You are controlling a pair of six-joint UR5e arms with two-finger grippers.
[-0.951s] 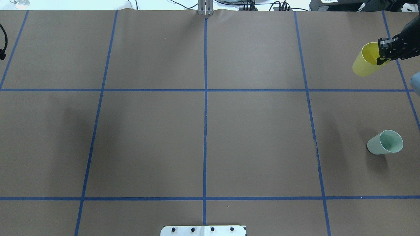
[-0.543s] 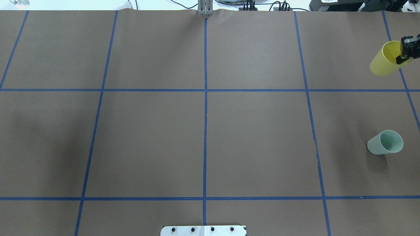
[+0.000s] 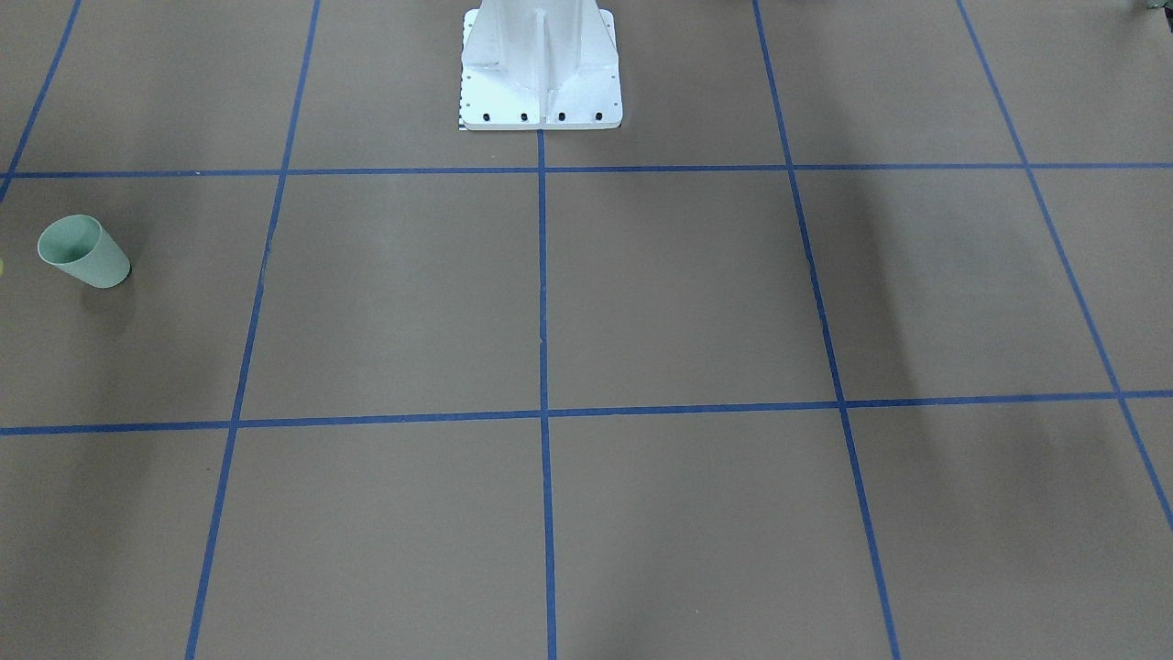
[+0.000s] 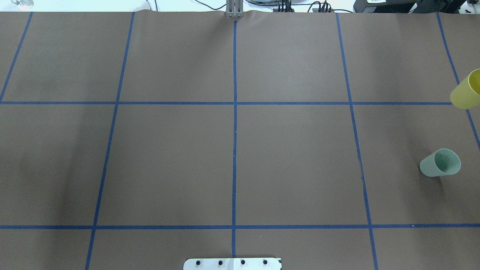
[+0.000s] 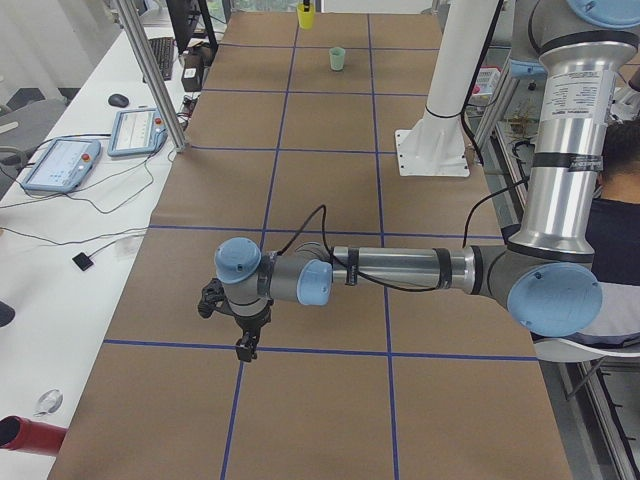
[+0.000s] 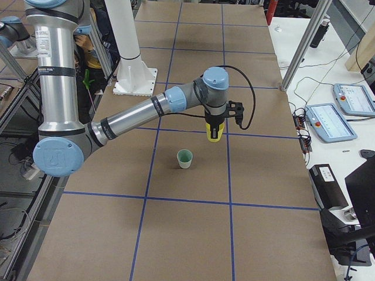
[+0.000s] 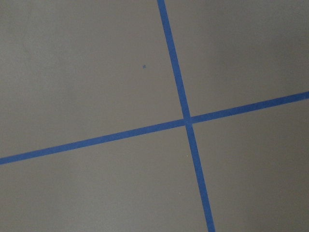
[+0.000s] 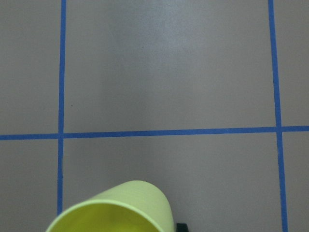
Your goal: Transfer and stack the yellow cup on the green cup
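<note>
Next, my right gripper releases the yellow cup, now hanging upright above the table, nested inside the opening of the green cup (image 3: 71, 237).
The yellow cup (image 4: 467, 90) hangs upright at the overhead view's right edge, above the table. From the right side, my right gripper (image 6: 214, 125) holds the yellow cup (image 6: 214, 133) by its rim, shut on it. The cup's rim (image 8: 116, 208) fills the bottom of the right wrist view. The green cup (image 4: 440, 162) stands upright on the brown paper, nearer the robot than the yellow cup and apart from it; it also shows as the green cup (image 3: 82, 251) and the green cup (image 6: 184, 158). My left gripper (image 5: 243, 348) hovers over a tape crossing at the table's other end; whether it is open or shut I cannot tell.
Blue tape lines divide the brown table (image 4: 292, 161) into squares. The robot's white base (image 3: 541, 73) stands at the table's robot side. Tablets (image 6: 328, 120) and cables lie on the side bench. A seated person (image 5: 612, 210) is beside the left arm.
The yellow cup has travelled right and toward the robot, to the overhead view's edge. The right gripper has left that view. The green cup has not moved.
</note>
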